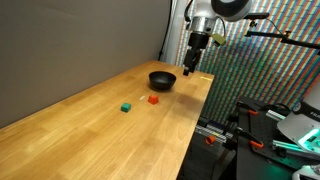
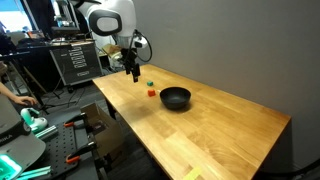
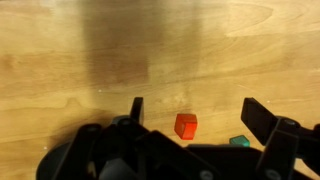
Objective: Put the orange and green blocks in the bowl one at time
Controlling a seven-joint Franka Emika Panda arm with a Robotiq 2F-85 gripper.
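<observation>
The orange block is near the black bowl. Next, my gripper moves down to it and closes on the orange block's sides (image 1: 153, 99) (image 3: 186, 126).
A small orange block (image 1: 153, 99) and a green block (image 1: 126, 106) lie on the wooden table next to a black bowl (image 1: 162, 79). They also show in an exterior view as orange block (image 2: 151, 93), green block (image 2: 150, 84) and bowl (image 2: 175, 98). My gripper (image 1: 190, 66) hangs open and empty above the table near the bowl (image 2: 132, 72). In the wrist view the orange block (image 3: 185, 125) lies between my open fingers (image 3: 195, 115), far below; the green block (image 3: 239, 142) peeks out at the lower right.
The wooden table (image 1: 90, 125) has a dark wall behind it. Its edge runs beside equipment racks and cables (image 1: 265, 120). A tool cart (image 2: 75, 60) and a person's hand (image 2: 12, 95) are off the table's end.
</observation>
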